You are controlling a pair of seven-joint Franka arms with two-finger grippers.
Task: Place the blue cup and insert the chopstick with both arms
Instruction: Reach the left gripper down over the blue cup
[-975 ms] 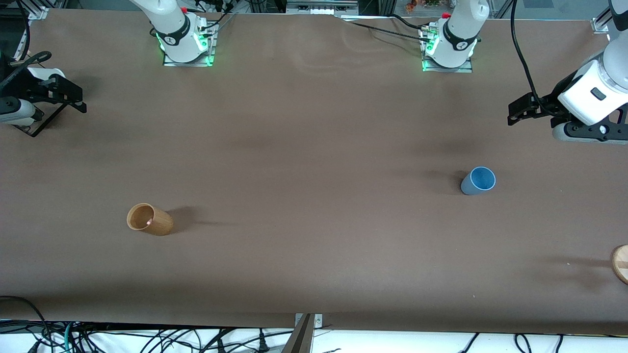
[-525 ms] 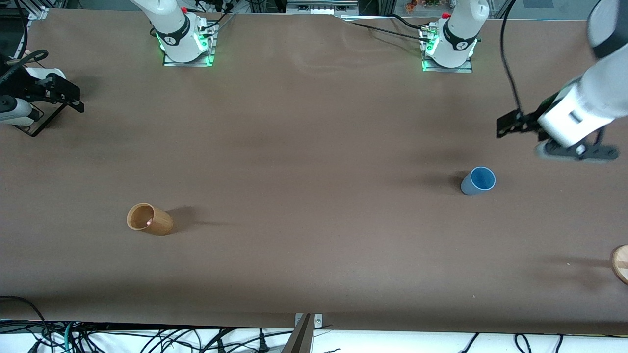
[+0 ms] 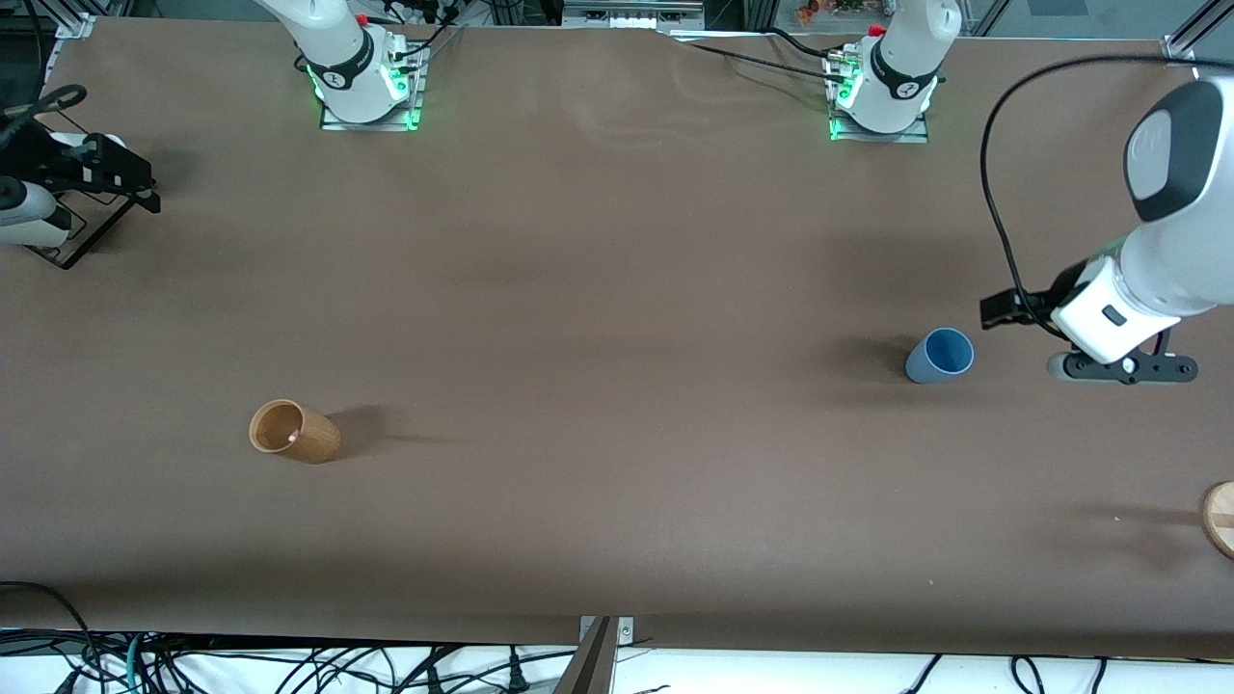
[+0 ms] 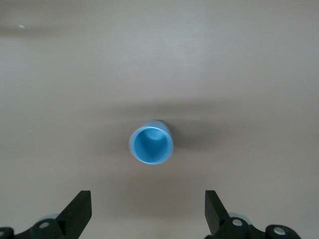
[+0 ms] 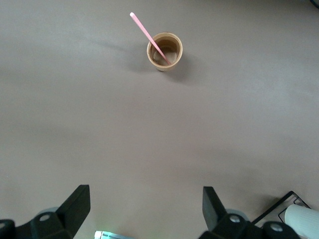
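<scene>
The robot's left gripper will next grab the blue cup by its rim (image 3: 969, 340) (image 4: 131, 150) on the side away from the tan ribbed cup, with one finger inside.
The blue cup (image 3: 940, 355) stands upright and empty on the brown table, toward the left arm's end. It also shows in the left wrist view (image 4: 151, 145). My left gripper (image 3: 1000, 309) is open and empty, a short way from the cup and pointing at it; its jaws stand wide apart (image 4: 148, 211). The tan ribbed cup (image 3: 294, 431) stands toward the right arm's end. A pink straw (image 5: 147, 34) leans inside that tan cup (image 5: 165, 51). My right gripper (image 3: 145, 193) is open and empty (image 5: 144, 209) at the table's edge, well away from the tan cup.
A round wooden disc (image 3: 1220, 519) lies at the table's edge at the left arm's end, nearer to the front camera than the blue cup. A black wire stand (image 3: 72, 243) sits beside my right gripper. The two arm bases (image 3: 362, 82) (image 3: 882, 92) stand along the table's back edge.
My left arm has swung down and in, bringing its gripper close to the blue cup. My right gripper has shifted slightly toward the robots' side. Neither cup has moved.
</scene>
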